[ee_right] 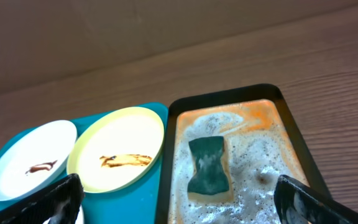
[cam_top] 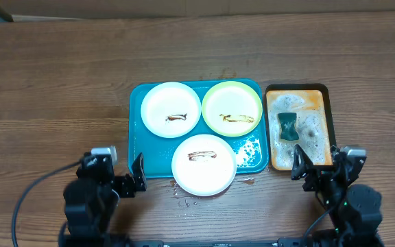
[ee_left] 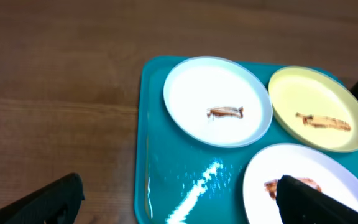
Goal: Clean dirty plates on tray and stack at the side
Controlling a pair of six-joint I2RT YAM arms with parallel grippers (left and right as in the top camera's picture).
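Next, I close my right gripper on the narrow middle (cam_top: 288, 126) (ee_right: 209, 167) of the green sponge that lies in the black tray.
Three plates lie on the teal tray (cam_top: 137, 137). A white plate (cam_top: 171, 108) sits at the back left, a yellow-green plate (cam_top: 232, 108) at the back right, and a white plate (cam_top: 204, 164) at the front, overhanging the tray's front rim. Each has a brown sauce smear. My left gripper (cam_top: 125, 177) is open and empty at the tray's front left corner; its view shows the tray (ee_left: 166, 180) and the plates (ee_left: 217, 101) (ee_left: 319, 116) (ee_left: 303, 183). My right gripper (cam_top: 324, 163) is open and empty at the front of the black tray.
A narrow black tray (cam_top: 323, 96) with soapy foam stands right of the teal tray and holds a green sponge (cam_top: 288, 127), also in the right wrist view (ee_right: 209, 168). Water drops lie on the table near the front plate (cam_top: 184, 201).
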